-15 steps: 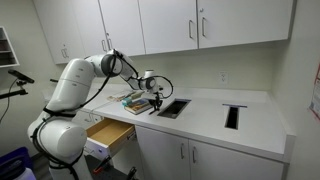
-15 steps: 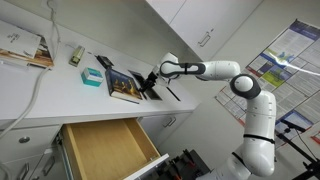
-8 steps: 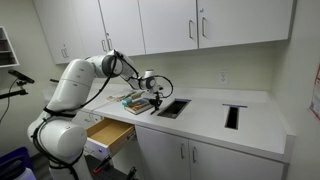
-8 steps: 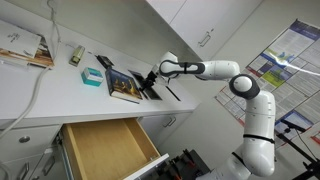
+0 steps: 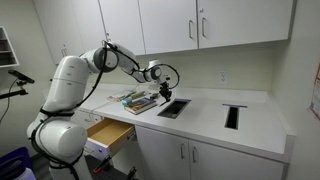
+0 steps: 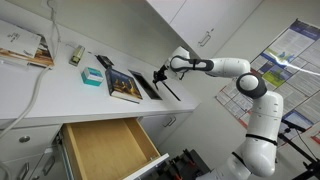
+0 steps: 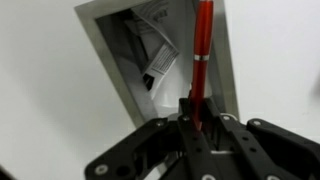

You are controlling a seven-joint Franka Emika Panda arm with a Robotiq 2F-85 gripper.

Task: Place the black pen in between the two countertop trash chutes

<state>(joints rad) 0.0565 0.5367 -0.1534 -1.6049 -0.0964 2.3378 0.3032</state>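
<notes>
My gripper is going to let go of the pen on the white countertop (image 5: 197, 109) between the two trash chutes, closer to the nearer one of the two.
My gripper (image 7: 192, 118) is shut on a pen (image 7: 202, 50), which looks red in the wrist view, not black. The pen sticks out sideways from between the fingers. In the wrist view the gripper hangs above the rectangular metal-rimmed opening of a trash chute (image 7: 150, 60). In both exterior views the gripper (image 5: 163, 91) (image 6: 160, 76) is raised over the counter at the nearer chute (image 5: 173, 107) (image 6: 171, 92). The other chute (image 5: 233, 116) lies further along the white countertop (image 5: 205, 112).
A thick book lies on the counter beside the nearer chute. A drawer (image 5: 108, 133) (image 6: 105, 150) stands open below. A teal box (image 6: 91, 77) sits further back. Upper cabinets (image 5: 200, 25) hang above.
The gripper has risen from the nearer chute's edge and moved over the chute, carrying the pen.
</notes>
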